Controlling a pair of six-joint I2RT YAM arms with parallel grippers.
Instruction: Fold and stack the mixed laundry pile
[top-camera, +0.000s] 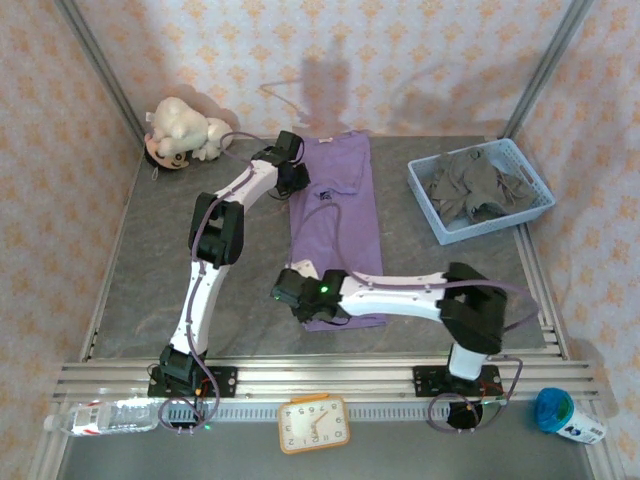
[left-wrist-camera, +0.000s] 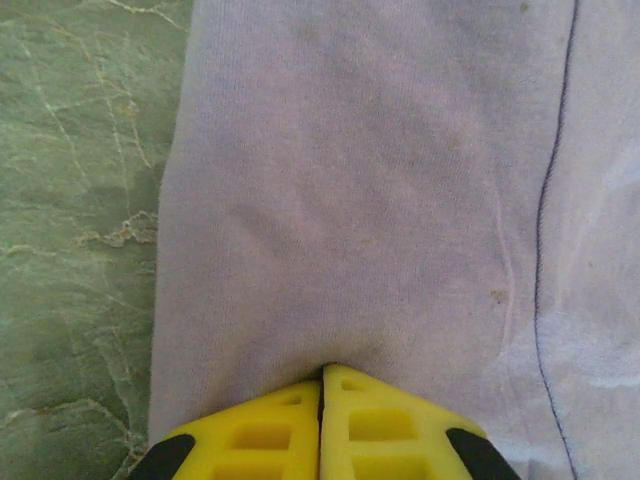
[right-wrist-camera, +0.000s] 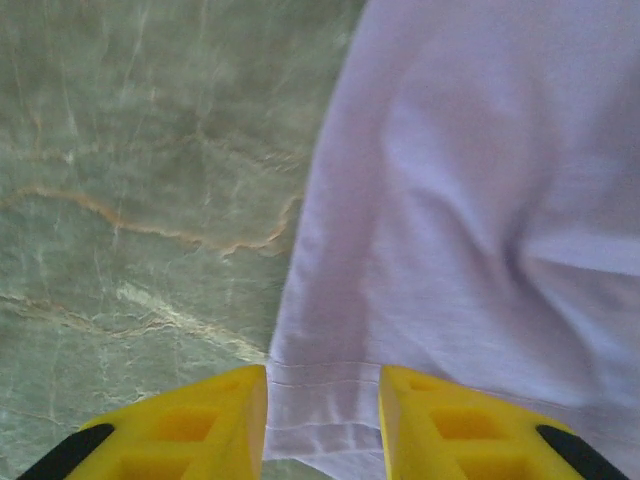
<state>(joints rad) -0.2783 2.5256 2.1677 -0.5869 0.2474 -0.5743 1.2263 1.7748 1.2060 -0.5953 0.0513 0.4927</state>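
Next, my right gripper pinches the shirt's near corner (right-wrist-camera: 318, 410) and pulls it straight while my left gripper holds the shirt's far edge, because creases run beside the shirt's stitched hem.
The lilac-purple shirt (top-camera: 340, 210) lies folded into a long strip down the middle of the grey table. My left gripper (top-camera: 297, 185) sits at the strip's far left edge; in the left wrist view its yellow fingers (left-wrist-camera: 321, 372) are shut, pinching the lilac cloth (left-wrist-camera: 380, 200) at their tips. My right gripper (top-camera: 312, 312) is at the strip's near left corner. There its jaws (right-wrist-camera: 322, 385) stand open, with the shirt's stitched hem (right-wrist-camera: 320, 410) lying flat between them. The dark grey-olive shirt (top-camera: 475, 187) lies crumpled in the basket.
The light blue lattice basket (top-camera: 428, 205) stands at the back right. A white plush toy (top-camera: 180, 130) sits in the back left corner. On the near rail are a plastic bottle (top-camera: 105, 415), an orange clock (top-camera: 313, 423) and a blue cup (top-camera: 565, 412).
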